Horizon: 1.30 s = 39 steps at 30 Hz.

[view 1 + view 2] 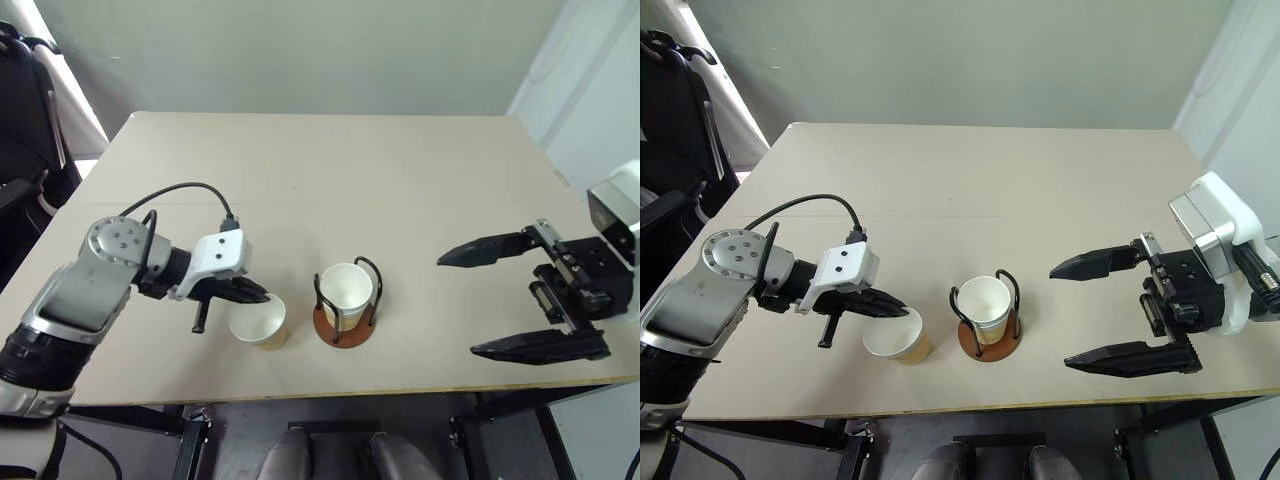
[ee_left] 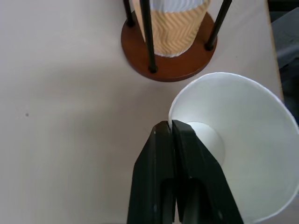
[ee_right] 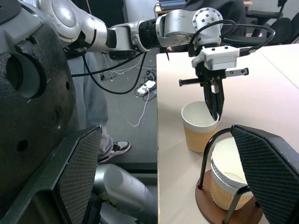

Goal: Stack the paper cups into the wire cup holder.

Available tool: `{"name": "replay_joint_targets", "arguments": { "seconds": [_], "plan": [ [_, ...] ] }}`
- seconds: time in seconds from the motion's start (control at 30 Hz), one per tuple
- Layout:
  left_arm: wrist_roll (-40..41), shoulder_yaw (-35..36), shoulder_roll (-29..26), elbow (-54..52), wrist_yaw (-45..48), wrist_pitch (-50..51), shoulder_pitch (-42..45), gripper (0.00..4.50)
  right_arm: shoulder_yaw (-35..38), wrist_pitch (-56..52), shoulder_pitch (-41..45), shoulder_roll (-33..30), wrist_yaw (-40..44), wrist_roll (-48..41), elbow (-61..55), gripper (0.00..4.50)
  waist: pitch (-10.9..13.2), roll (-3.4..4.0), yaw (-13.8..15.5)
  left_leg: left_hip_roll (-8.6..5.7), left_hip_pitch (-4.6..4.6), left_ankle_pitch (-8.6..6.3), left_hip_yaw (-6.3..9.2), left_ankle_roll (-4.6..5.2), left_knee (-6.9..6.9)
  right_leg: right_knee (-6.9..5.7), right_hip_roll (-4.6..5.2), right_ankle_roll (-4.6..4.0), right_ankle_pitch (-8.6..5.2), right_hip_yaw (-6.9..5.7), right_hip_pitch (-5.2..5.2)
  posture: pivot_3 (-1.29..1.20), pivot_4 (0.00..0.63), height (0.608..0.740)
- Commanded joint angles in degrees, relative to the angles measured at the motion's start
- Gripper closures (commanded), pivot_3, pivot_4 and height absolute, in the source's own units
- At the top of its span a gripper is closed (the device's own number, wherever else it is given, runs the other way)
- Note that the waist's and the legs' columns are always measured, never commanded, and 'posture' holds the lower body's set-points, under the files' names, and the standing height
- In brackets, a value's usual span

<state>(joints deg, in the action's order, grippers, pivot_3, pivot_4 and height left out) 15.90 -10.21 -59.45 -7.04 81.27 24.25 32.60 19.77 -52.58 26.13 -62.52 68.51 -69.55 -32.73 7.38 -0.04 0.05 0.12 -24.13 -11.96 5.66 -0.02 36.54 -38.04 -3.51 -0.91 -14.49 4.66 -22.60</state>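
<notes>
Next, I release the tan paper cup with my left gripper inside the other cup (image 1: 348, 286) standing between the black wire loops.
A tan paper cup (image 1: 258, 322) stands upright near the table's front edge, just left of the wire cup holder (image 1: 345, 330). My left gripper (image 1: 262, 296) is shut on the cup's far rim, one finger inside and one outside; the left wrist view shows the fingertips (image 2: 161, 135) pinching the white rim of that cup (image 2: 243, 144). Another paper cup (image 1: 347, 290) sits inside the holder's black wire loops on the reddish-brown base (image 2: 173, 70). My right gripper (image 1: 458, 305) hovers open to the right of the holder, with nothing between its fingers.
The beige table (image 1: 330, 180) reaches back to a grey wall. A black chair (image 1: 25, 110) stands off the table's left side. The right wrist view shows a person's leg and shoe (image 3: 114, 148) and cables on the floor beside the table.
</notes>
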Motion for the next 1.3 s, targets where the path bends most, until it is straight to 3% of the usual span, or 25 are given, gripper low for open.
{"name": "replay_joint_targets", "arguments": {
  "seconds": [0.03,0.23,0.37,0.5,0.63,0.83,1.13,1.3],
  "plan": [
    [1.1,1.3,0.1,1.2,2.4,-1.1,3.4,4.49,2.2,1.3,0.4,-1.2,-0.5,-0.6,-0.4,0.0,0.0,0.0,0.0,0.0,0.0,-0.01,0.0,0.01,0.02,0.0,0.0,0.0,0.0,0.0,0.0,0.0,0.15,0.74],
    [7.8,5.4,1.1,6.0,9.2,-0.9,13.9,4.49,3.5,2.1,-0.1,-2.5,-1.0,-0.2,0.1,0.0,0.0,-0.02,0.2,-0.01,-0.14,-0.05,0.04,0.08,0.16,0.01,0.0,0.07,0.04,0.0,-0.03,0.0,0.15,0.74],
    [9.2,1.1,-0.1,18.1,11.2,-7.4,29.4,4.49,4.5,2.6,-1.0,-3.3,-0.4,0.5,0.2,0.0,0.0,-0.02,0.3,-0.02,-0.28,-0.15,0.12,0.21,0.38,0.06,0.0,0.14,0.08,-0.01,-0.06,0.0,0.15,0.74],
    [15.8,-4.3,4.3,26.3,11.2,-10.0,41.9,4.49,4.9,3.8,-2.3,-3.4,-0.6,1.3,-0.2,0.0,0.0,0.0,0.7,-0.08,-0.43,-0.38,0.15,0.37,0.52,0.17,0.09,0.23,0.11,-0.01,-0.07,0.0,0.15,0.74],
    [22.6,-11.3,7.0,26.9,11.2,-11.7,44.6,4.49,5.2,4.4,-3.4,-3.2,-2.0,1.6,-1.1,0.0,0.0,0.1,0.7,-0.36,-0.5,-0.54,0.02,0.64,0.63,0.16,0.39,0.55,-0.01,0.01,-0.07,0.0,0.15,0.74],
    [25.7,-22.1,9.8,28.1,11.2,-17.2,47.1,4.49,7.3,4.4,-5.8,-3.6,-4.1,1.3,-3.1,0.0,0.0,0.12,0.8,-0.34,-1.02,-0.62,-0.01,0.78,1.39,0.1,0.39,0.86,-0.1,0.0,-0.27,0.0,0.15,0.74],
    [28.9,-27.8,11.4,28.4,11.2,-20.1,47.9,4.49,10.7,3.3,-9.0,-4.3,-7.1,-1.5,-6.0,0.0,0.0,0.13,0.9,-0.47,-1.14,-0.81,-0.16,1.08,1.67,0.14,0.52,1.13,-0.15,0.07,-0.24,0.0,0.15,0.74],
    [28.3,-29.3,12.9,27.7,11.2,-20.5,47.6,4.49,13.4,2.6,-14.3,-5.6,-7.7,1.7,-7.3,0.0,0.1,0.12,1.1,-0.51,-1.15,-0.82,-0.17,1.1,1.73,0.13,0.56,1.21,-0.16,0.07,-0.19,0.0,0.15,0.74]
  ]
}}
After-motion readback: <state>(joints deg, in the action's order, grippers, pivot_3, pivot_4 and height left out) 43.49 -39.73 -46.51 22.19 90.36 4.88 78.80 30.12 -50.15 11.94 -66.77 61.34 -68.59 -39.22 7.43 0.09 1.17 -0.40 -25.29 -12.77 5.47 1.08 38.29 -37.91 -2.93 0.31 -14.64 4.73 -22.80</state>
